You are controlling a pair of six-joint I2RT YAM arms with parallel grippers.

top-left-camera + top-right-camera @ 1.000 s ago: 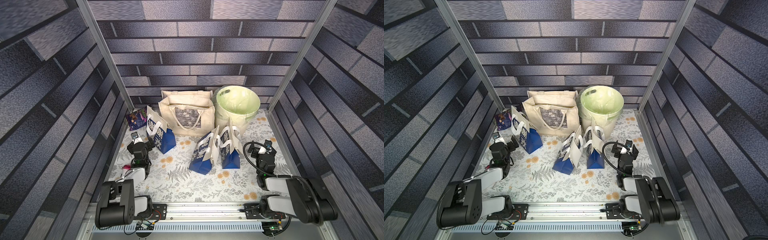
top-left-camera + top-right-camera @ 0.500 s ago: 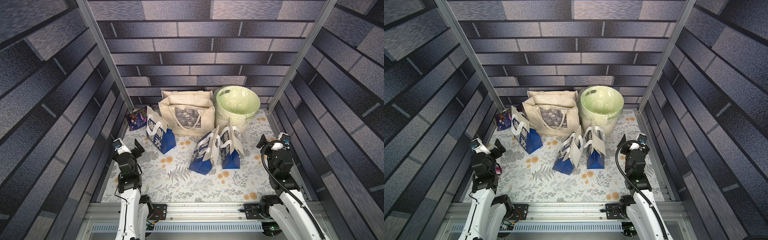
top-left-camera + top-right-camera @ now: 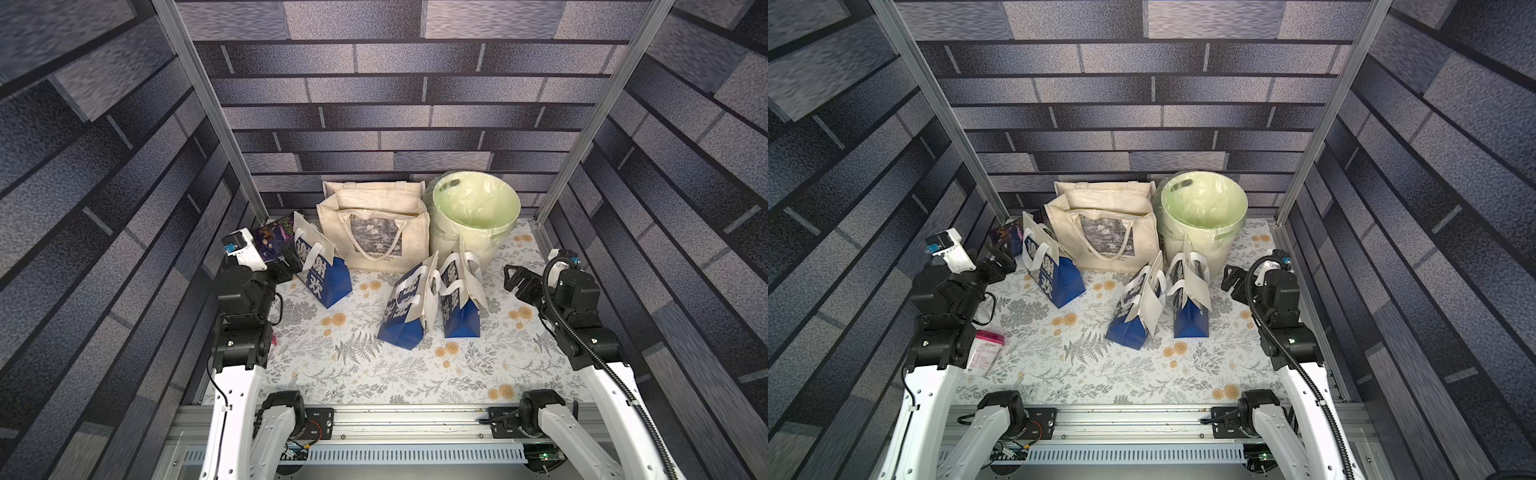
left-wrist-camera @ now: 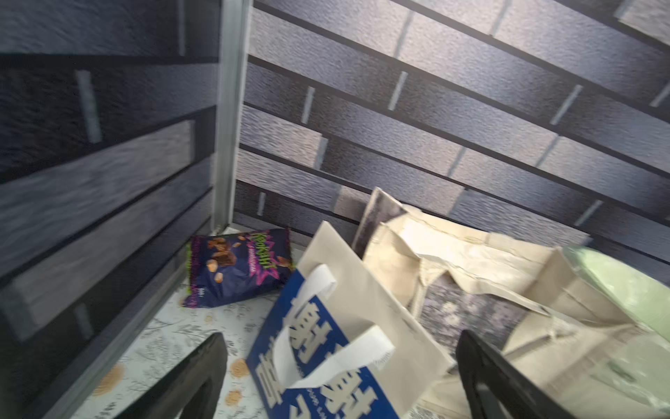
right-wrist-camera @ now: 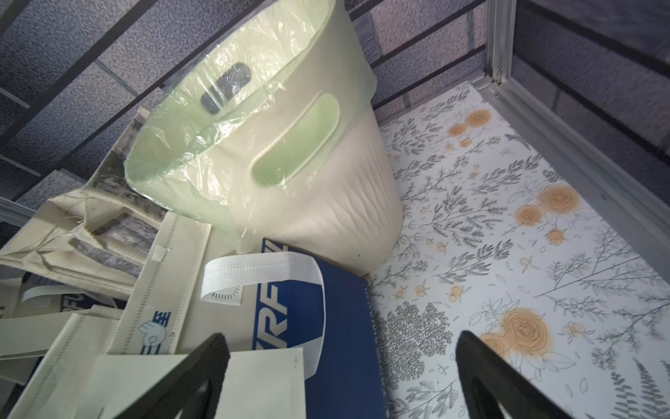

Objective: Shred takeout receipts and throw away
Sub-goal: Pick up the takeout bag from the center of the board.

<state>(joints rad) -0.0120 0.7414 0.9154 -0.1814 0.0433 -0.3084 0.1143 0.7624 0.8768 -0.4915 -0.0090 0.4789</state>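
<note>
The loose end of the white receipt (image 3: 430, 314) hanging on the middle paper bag farther from the bin should be grabbed next by my right gripper.
Three blue-and-white paper bags stand on the floral table: one at the left (image 3: 326, 278), two in the middle (image 3: 405, 316) (image 3: 459, 307). A plain white slip, seemingly a takeout receipt (image 5: 203, 384), lies against the right-hand bag (image 5: 337, 326); similar white slips (image 3: 1152, 307) (image 3: 1200, 286) hang on both middle bags. My left gripper (image 3: 291, 259) (image 4: 339, 335) is open and empty, just short of the left bag (image 4: 326, 362). Beside the right-hand bag, my right gripper (image 3: 513, 276) (image 5: 340, 335) is also open and holds nothing. A green-lined bin (image 3: 478, 208) (image 5: 253, 127) stands at the back right.
A cream canvas tote (image 3: 374, 232) stands at the back centre, next to the bin. A purple snack packet (image 4: 239, 268) lies in the back left corner. A white packet with a pink top (image 3: 984, 353) lies by the left arm. Brick-patterned walls close in three sides.
Both arms have risen from their folded poses, the grippers moving mainly straight up. Both stay open.
</note>
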